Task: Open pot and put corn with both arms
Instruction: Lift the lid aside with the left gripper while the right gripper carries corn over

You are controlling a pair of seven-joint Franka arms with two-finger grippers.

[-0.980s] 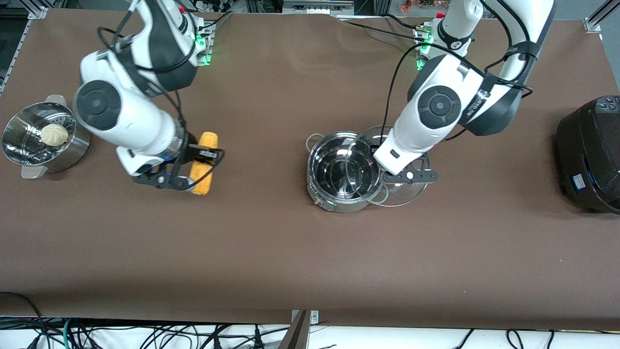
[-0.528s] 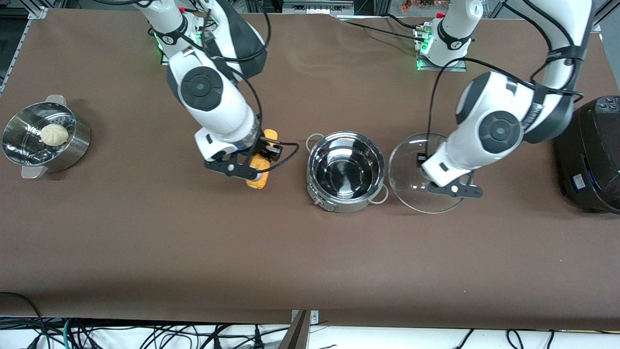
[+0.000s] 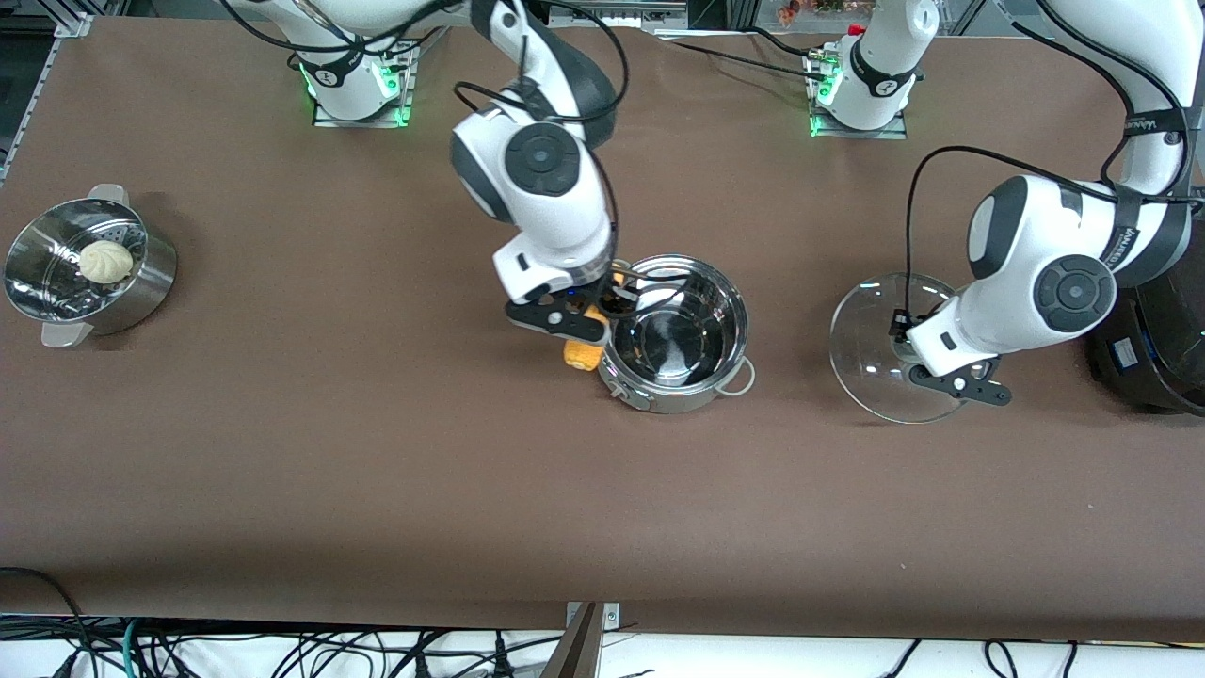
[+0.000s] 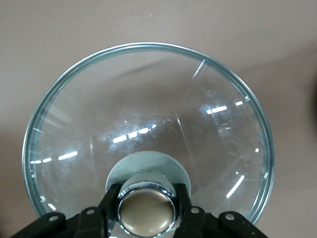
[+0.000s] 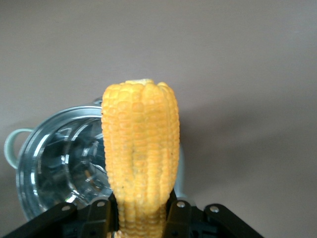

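The glass lid will go down on the table (image 3: 895,345) between the steel pot and the black cooker, set there by my left gripper.
The steel pot (image 3: 674,334) stands open mid-table with nothing in it; it also shows in the right wrist view (image 5: 59,163). My right gripper (image 3: 576,320) is shut on the yellow corn (image 3: 584,356), held over the pot's rim at the right arm's end; the cob fills the right wrist view (image 5: 141,148). My left gripper (image 3: 951,377) is shut on the tan knob (image 4: 146,210) of the glass lid (image 3: 880,348), which it holds over the table between the pot and the black cooker. The lid fills the left wrist view (image 4: 148,129).
A perforated steamer bowl (image 3: 56,292) holding a white bun (image 3: 105,261) stands at the right arm's end of the table. The large black cooker (image 3: 1163,348) stands at the left arm's end, close to the left arm's wrist.
The right gripper has carried the corn from the table to the pot's rim. The left gripper has moved the lid off the pot toward the black cooker.
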